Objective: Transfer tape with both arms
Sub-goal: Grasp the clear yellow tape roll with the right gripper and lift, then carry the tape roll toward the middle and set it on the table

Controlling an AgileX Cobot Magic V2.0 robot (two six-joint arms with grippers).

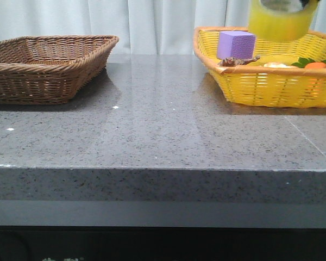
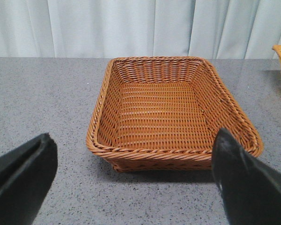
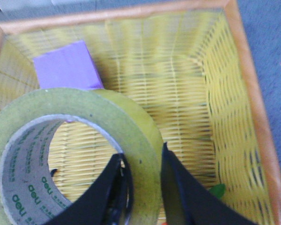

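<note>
My right gripper is going to release the tape on the grey table (image 1: 138, 113) between the baskets, at a spot that is nearer to the brown basket.
The tape (image 1: 281, 20), a wide translucent yellow roll, hangs in the air above the yellow basket (image 1: 261, 81) at the top right of the front view. In the right wrist view my right gripper (image 3: 142, 161) is shut on the tape (image 3: 84, 117): one finger is inside the white core with green lettering, the other is outside the roll's wall. The right arm itself is almost out of the front view. My left gripper (image 2: 133, 140) is open and empty, high over the table in front of the brown wicker basket (image 2: 173, 152).
The yellow basket holds a purple foam cube (image 1: 236, 44), a small brown figure (image 1: 238, 61), an orange fruit with green leaves (image 1: 315, 64) and a pale item. The empty brown basket (image 1: 43, 81) stands at the far left. A grey speckled table (image 1: 163, 130) lies between them.
</note>
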